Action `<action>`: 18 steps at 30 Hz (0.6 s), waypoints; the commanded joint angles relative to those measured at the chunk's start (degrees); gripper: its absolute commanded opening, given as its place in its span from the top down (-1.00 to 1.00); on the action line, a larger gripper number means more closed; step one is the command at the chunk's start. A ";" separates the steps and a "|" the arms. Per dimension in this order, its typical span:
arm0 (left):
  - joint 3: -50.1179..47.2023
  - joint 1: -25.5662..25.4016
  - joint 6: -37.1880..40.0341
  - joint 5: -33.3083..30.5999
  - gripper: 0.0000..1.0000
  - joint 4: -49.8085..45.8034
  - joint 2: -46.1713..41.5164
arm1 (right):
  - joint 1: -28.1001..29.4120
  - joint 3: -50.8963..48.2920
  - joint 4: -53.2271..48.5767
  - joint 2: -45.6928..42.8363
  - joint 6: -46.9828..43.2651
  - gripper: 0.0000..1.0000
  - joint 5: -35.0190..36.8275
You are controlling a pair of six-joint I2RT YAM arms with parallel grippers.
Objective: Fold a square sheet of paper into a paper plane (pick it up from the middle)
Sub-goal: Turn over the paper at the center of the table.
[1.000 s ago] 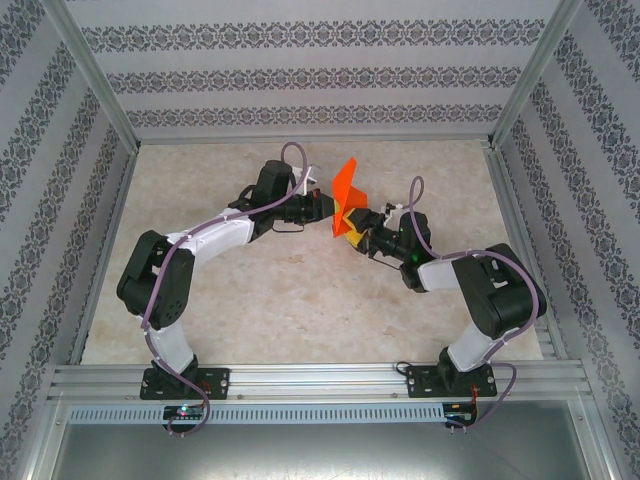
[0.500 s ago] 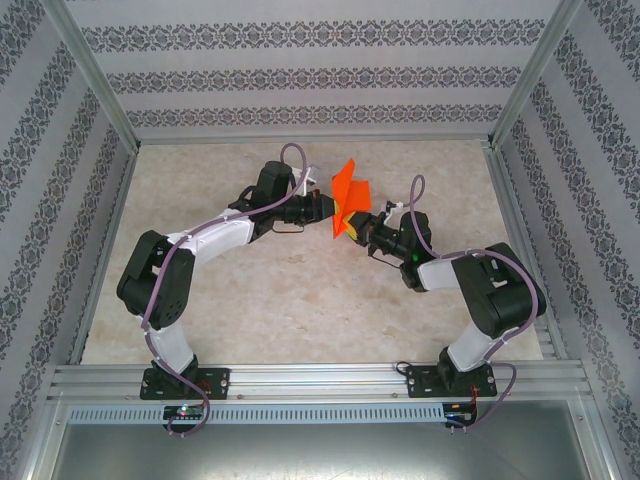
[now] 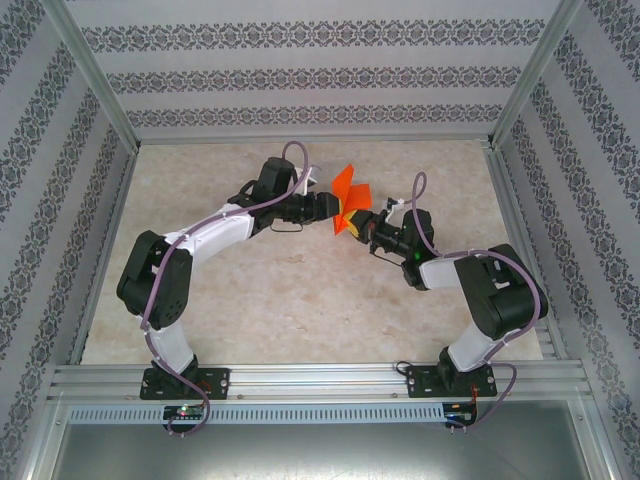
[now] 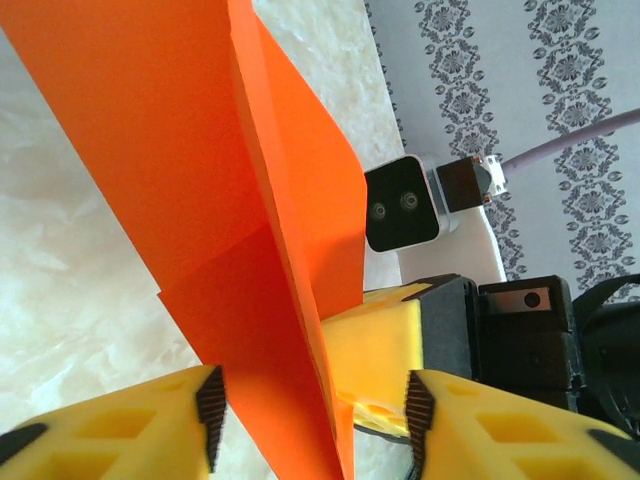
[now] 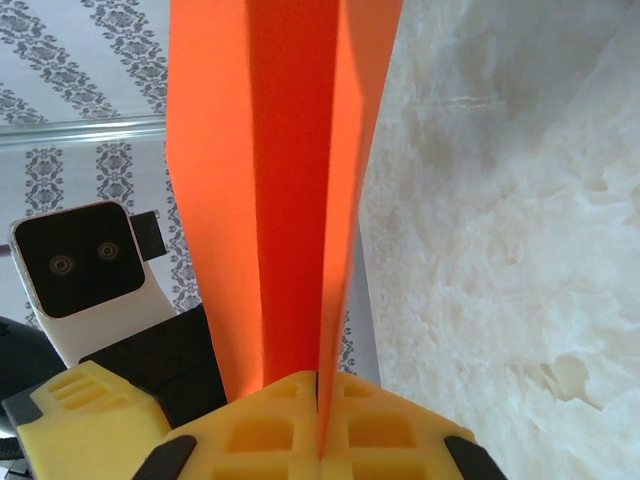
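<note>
My left gripper's open fingers are under the paper's slanting fold, so next my left gripper lines up and pinches the paper's lower edge (image 4: pixel 328 415) before my right gripper opens.
The paper (image 3: pixel 348 190) plane is bright orange, folded along a centre crease, and held in the air above the middle of the table. My right gripper (image 3: pixel 358 225) is shut on its lower edge, and the right wrist view shows the yellow fingers (image 5: pixel 290 420) pinched together on the paper (image 5: pixel 260 200). From the left, my left gripper (image 3: pixel 325 207) stands open around the same paper (image 4: pixel 200 150). The fold passes between its spread jaws (image 4: pixel 312 405) with a gap on each side.
The marble-patterned tabletop (image 3: pixel 300 290) lies below both arms. Patterned walls (image 3: pixel 320 70) and metal frame posts close in the back and sides. The two wrists nearly touch; the right gripper's yellow finger (image 4: pixel 385 345) and its camera (image 4: pixel 400 205) sit just behind the paper.
My left gripper has opened off the paper and my right gripper has shut on it. The paper has tipped a little lower and to the right.
</note>
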 commanded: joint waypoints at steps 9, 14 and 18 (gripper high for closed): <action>1.04 0.80 -2.10 -0.54 -0.31 -5.01 -2.51 | -0.50 1.44 3.61 -1.69 -1.78 1.00 -0.98; -2.72 0.68 -9.27 1.86 -0.31 4.81 -2.28 | -0.07 1.88 5.03 -1.67 -0.89 1.00 -0.72; -4.88 0.72 -13.05 2.26 -0.25 9.96 -1.75 | 0.03 1.64 9.61 -0.41 1.85 1.00 -0.26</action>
